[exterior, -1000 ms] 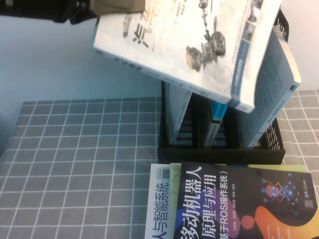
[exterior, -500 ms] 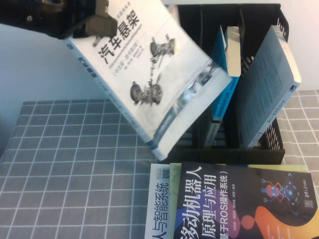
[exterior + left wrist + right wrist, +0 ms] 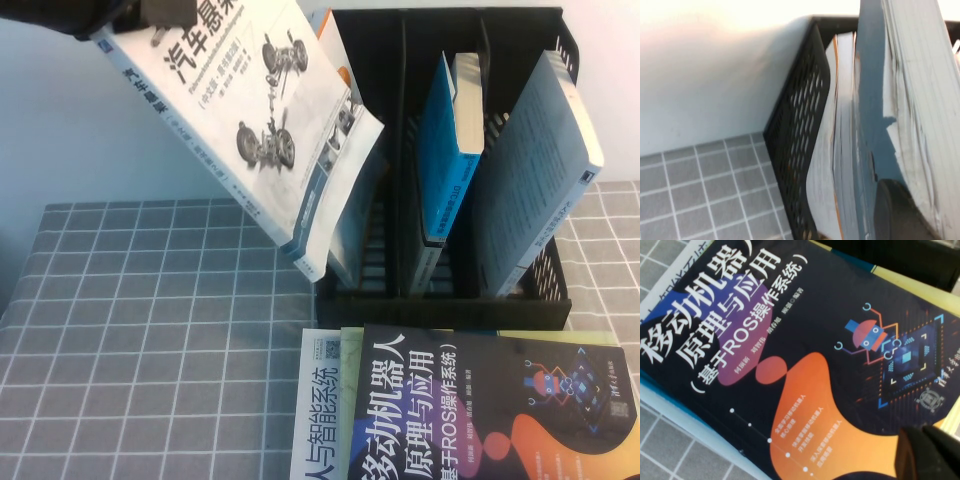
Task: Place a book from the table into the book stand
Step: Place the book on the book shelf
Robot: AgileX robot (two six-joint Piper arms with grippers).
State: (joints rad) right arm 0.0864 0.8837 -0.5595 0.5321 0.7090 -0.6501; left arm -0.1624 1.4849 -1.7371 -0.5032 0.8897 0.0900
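I should use my left gripper to set the book down in the black book stand (image 3: 383, 288), between the orange-edged book and the blue book.
The book (image 3: 260, 120), white with a black title and grey suspension pictures, hangs tilted in the air. Its lower corner is at the front of the left slot of the black book stand (image 3: 520, 300). My left gripper (image 3: 150, 15) is shut on the book's top end at the top left of the high view. In the left wrist view one dark finger (image 3: 900, 215) presses the book's blue-grey back cover, beside the stand's perforated side (image 3: 800, 125). My right gripper (image 3: 930, 455) hovers shut over the dark-covered book (image 3: 805, 365) and is out of the high view.
The stand's left slot holds a book with orange edges (image 3: 835, 125), the middle slot a blue book (image 3: 445, 150), the right slot a leaning blue-grey book (image 3: 540, 170). The dark book (image 3: 480, 410) lies on a white book with blue lettering (image 3: 315, 420) on the grid-cloth table (image 3: 150, 330).
The left gripper has swung the book from lying across the stand's top to a steeper tilt. It has moved left, and its lower corner is now at the left slot.
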